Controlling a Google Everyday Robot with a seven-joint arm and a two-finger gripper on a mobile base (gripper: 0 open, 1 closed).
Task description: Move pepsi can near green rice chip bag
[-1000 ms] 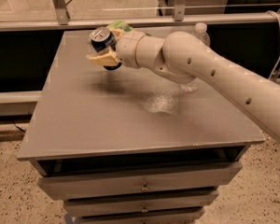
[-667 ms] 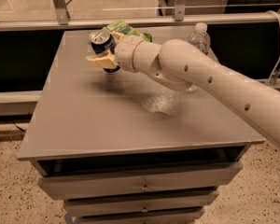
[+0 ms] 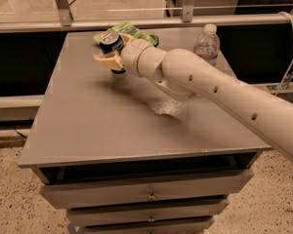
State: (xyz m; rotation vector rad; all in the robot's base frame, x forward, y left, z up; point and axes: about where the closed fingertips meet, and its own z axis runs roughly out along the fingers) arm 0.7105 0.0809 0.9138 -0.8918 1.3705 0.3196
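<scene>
Next, I let go of the pepsi can on the grey table (image 3: 134, 65) in front of the green rice chip bag. The can is now held tilted over the table.
The pepsi can (image 3: 110, 42), dark blue with a silver top, is tilted and held in my gripper (image 3: 112, 52) over the far left part of the grey table (image 3: 97, 126). The gripper's tan fingers (image 3: 105, 61) are closed around the can. The green rice chip bag (image 3: 128, 31) lies flat at the table's far edge, just behind the can and the wrist, partly hidden by them. My white arm reaches in from the right across the table.
A clear plastic water bottle (image 3: 207, 44) stands at the far right of the table. A metal rail (image 3: 146, 21) runs behind the table. Drawers (image 3: 146, 194) sit below the tabletop at the front.
The arm has carried the can slightly back towards the green bag. More of the bag and the bottle now show behind the arm.
</scene>
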